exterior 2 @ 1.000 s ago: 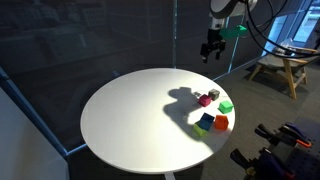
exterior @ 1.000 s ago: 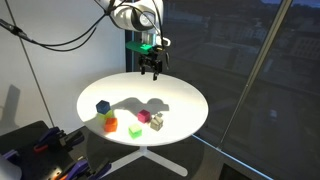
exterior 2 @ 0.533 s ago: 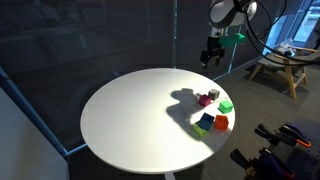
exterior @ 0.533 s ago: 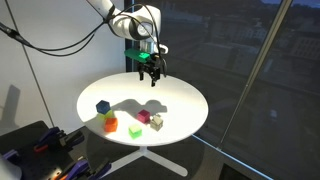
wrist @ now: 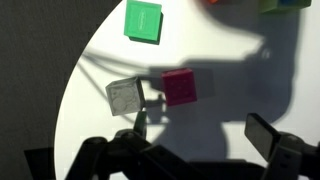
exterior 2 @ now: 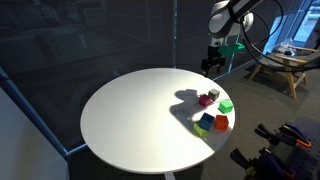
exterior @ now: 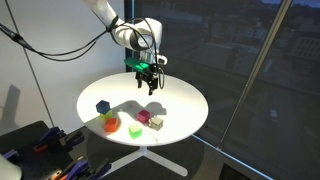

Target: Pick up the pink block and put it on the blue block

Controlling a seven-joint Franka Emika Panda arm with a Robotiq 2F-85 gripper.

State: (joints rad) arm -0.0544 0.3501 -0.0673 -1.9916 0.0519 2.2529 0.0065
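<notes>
I should close my gripper on the pink block's opposite sides [exterior: 144,115] [wrist: 180,87], with one finger in the gap that faces the beige cube.
The pink block [exterior: 144,117] [exterior 2: 205,99] lies on the round white table [exterior: 185,100], near a beige cube [exterior: 156,121]. In the wrist view the pink block [wrist: 181,87] sits just ahead of my fingers, with the beige cube [wrist: 125,96] to its left. The blue block [exterior: 101,107] [exterior 2: 205,120] sits on top of the yellow-green block, beside the orange one, and only just shows at the wrist view's top right corner [wrist: 292,4]. My gripper [exterior: 150,82] [exterior 2: 210,68] [wrist: 200,130] hangs open and empty above the table, a short way behind the pink block.
A bright green cube [exterior: 135,131] [exterior 2: 227,105] [wrist: 143,20] lies near the pink block. An orange cube [exterior: 109,118] [exterior 2: 221,122] sits next to the blue one. A wooden chair [exterior 2: 283,65] and dark glass walls surround the table.
The gripper has come down and moved nearer to the blocks. It has stayed open. No block has moved.
</notes>
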